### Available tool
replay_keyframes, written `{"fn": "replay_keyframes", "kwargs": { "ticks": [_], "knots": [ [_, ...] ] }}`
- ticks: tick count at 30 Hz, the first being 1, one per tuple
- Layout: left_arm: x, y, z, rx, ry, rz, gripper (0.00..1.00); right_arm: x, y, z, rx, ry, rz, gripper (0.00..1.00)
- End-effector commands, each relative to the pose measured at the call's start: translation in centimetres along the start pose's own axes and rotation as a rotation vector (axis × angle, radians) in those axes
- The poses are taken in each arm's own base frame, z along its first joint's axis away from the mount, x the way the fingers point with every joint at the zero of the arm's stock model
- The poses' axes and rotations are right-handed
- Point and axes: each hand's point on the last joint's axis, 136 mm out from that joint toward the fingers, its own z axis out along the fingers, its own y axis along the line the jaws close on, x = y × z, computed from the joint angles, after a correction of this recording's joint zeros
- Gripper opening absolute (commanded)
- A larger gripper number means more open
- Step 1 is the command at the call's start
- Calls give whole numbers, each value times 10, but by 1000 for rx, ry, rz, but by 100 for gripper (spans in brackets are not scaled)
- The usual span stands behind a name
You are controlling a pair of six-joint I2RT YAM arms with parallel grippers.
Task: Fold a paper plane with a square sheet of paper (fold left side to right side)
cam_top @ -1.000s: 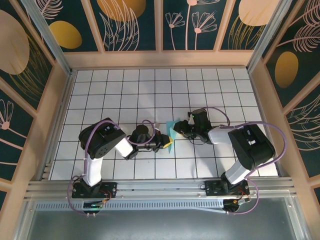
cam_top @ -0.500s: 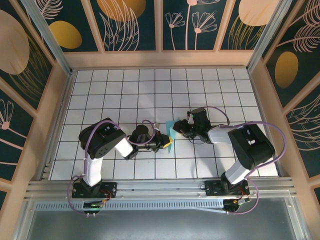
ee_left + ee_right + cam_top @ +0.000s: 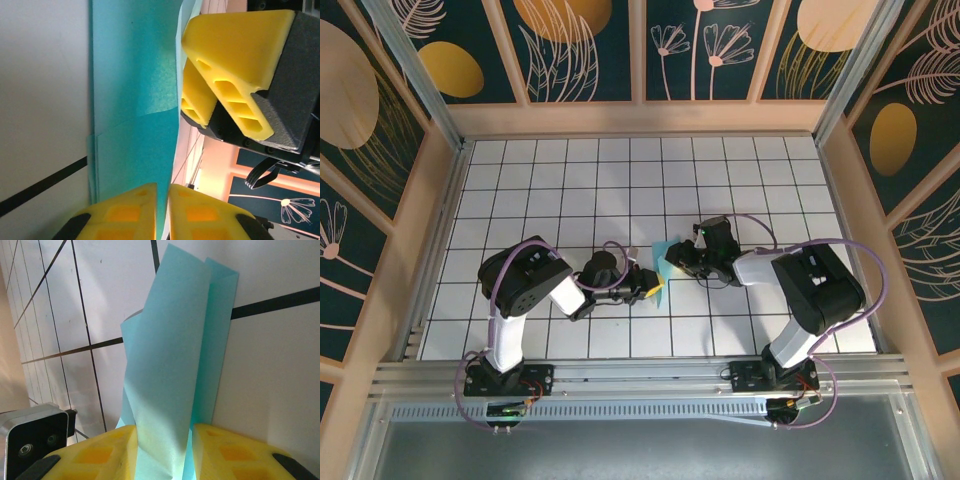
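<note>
My left gripper is pinching the paper near its narrow end while the curled flap stands open, so it should take the paper's middle (image 3: 665,270), nearer my right gripper.
The teal-blue sheet of paper (image 3: 662,258) lies partly folded on the white grid, with one flap lifted. My left gripper (image 3: 653,284) comes at it from the left. Up close, the left gripper (image 3: 167,187) has its yellow jaws slightly apart at the edge of the raised paper (image 3: 135,100). My right gripper (image 3: 678,262) reaches in from the right. In the right wrist view the right gripper (image 3: 164,427) has its jaws apart, and the curled flap of paper (image 3: 172,355) stands between them. The right gripper's fingers (image 3: 235,60) sit just beside the flap. No finished paper plane shape shows.
The table (image 3: 550,190) is white tile with black grid lines, bounded by wooden walls (image 3: 640,118) at the back and sides. A metal rail (image 3: 640,375) runs along the near edge by both arm bases.
The right gripper has edged slightly left toward the paper. The left arm and the paper look unmoved in the top view.
</note>
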Motion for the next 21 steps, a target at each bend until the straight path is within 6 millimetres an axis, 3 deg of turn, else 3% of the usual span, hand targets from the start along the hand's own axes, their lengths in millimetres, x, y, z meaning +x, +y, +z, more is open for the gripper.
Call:
{"fn": "replay_keyframes", "kwargs": {
  "ticks": [1,11,21],
  "knots": [
    [-5,-6,-3,18,-27,29,17,3,-10,7,50,4,3,34],
    [-20,-14,-3,17,-51,60,27,4,-9,6,52,7,-5,34],
    [-33,-9,8,-40,-54,87,27,4,-9,6,55,8,-8,34]
  ]
}}
